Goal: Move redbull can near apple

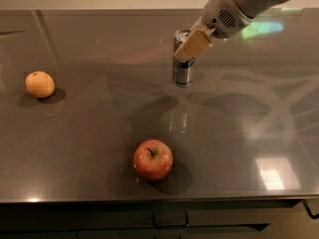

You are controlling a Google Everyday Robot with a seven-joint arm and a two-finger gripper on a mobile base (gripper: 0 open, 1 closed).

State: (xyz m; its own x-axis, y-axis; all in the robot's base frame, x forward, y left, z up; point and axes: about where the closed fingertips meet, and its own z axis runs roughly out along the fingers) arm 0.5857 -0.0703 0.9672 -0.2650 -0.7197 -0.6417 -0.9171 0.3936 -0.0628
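Note:
My gripper will release the redbull can on the dark counter (149, 136), so that it stands close behind the red apple.
The redbull can (182, 74) is upright at the back middle of the dark counter, a silver and blue slim can with its silver top showing. My gripper (186, 52) comes in from the upper right and is shut on the can's upper half, with a tan finger (193, 45) across its front. The can looks held just above the counter. The red apple (153, 160) with its dark stem sits near the front edge, well in front of the can and a little to its left.
A small orange fruit (39, 83) lies at the left of the glossy dark counter (89, 133). The counter's front edge runs along the bottom, with drawer fronts (169, 223) below. My white arm (249, 4) crosses the upper right.

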